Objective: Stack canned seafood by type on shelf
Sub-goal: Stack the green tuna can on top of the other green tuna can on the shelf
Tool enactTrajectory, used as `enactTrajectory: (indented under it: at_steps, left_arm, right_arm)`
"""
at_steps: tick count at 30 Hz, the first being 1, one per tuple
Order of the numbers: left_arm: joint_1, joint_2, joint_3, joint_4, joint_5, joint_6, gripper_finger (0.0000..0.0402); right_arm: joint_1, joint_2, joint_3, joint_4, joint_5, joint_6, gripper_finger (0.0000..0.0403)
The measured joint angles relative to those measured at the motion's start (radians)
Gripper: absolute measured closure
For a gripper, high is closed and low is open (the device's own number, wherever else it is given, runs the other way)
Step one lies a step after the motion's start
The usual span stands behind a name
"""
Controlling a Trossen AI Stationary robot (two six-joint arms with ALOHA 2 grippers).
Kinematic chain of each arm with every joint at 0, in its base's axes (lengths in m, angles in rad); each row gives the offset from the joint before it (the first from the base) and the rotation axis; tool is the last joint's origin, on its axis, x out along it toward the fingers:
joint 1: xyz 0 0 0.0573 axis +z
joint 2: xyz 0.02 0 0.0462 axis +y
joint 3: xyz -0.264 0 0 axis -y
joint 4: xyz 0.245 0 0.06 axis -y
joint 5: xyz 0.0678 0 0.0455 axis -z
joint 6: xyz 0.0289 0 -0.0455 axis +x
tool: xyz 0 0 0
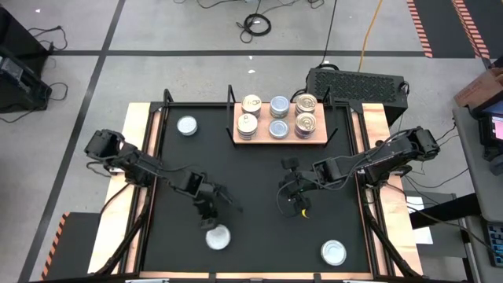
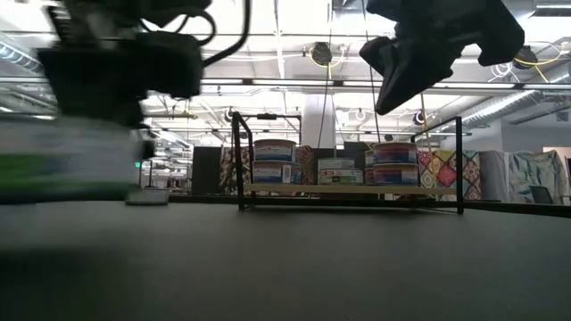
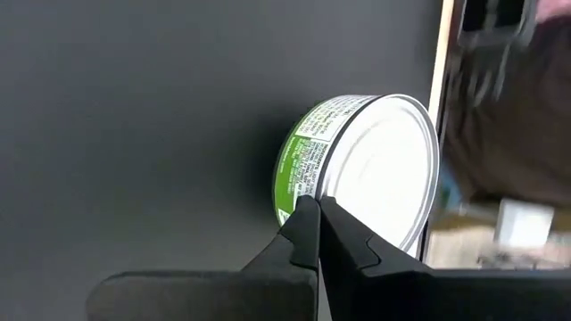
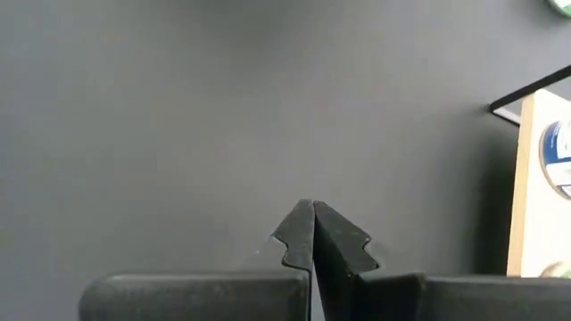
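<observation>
My left gripper needs to let go of the green-labelled tin on the bare mat (image 1: 251,176) in front of the shelf's cream-topped tins.
The light-wood shelf (image 1: 318,138) stands at the far middle of the black mat and carries several tins in three columns: cream tops (image 1: 250,114), pale blue tops (image 1: 278,118), gold tops (image 1: 306,112). Loose tins lie flat on the mat at far left (image 1: 187,125) and near right (image 1: 333,252), and one is held above the mat at near left. My left gripper (image 1: 211,217) is shut on the rim of the near-left tin (image 3: 366,169), which has a green label and a white top. My right gripper (image 1: 297,204) is shut over bare mat right of centre, holding nothing. My left gripper's shut fingertips (image 3: 314,207) slant down at the edge of the green-labelled tin's top (image 3: 332,192). They touch it. The tin is held up off the mat.
Thin black posts (image 2: 238,160) rise at the shelf's corners. A black box (image 1: 357,85) sits behind the table's far right corner. The mat lies bare between the two grippers and in front of the shelf (image 2: 348,189).
</observation>
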Motion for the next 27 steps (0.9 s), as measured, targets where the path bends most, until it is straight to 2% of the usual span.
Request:
enactTrajectory:
  at_steps: [9, 15, 18, 27]
  left_arm:
    - [0.115, -0.002, 0.002, 0.235, -0.152, -0.138, 0.0401]
    - [0.168, -0.002, 0.002, 0.234, -0.358, -0.335, 0.0401]
    - [0.197, -0.002, 0.000, 0.236, -0.425, -0.413, 0.0401]
    - [0.319, 0.011, -0.029, 0.213, -0.429, -0.577, 0.0402]
  right_arm:
    - [0.000, 0.000, 0.000, -0.039, 0.002, -0.004, 0.0403]
    - [-0.001, 0.000, 0.000, -0.044, 0.003, -0.014, 0.0403]
    - [-0.001, 0.000, 0.000, -0.044, 0.003, -0.018, 0.0403]
    - [-0.001, 0.000, 0.000, -0.041, 0.003, -0.011, 0.0403]
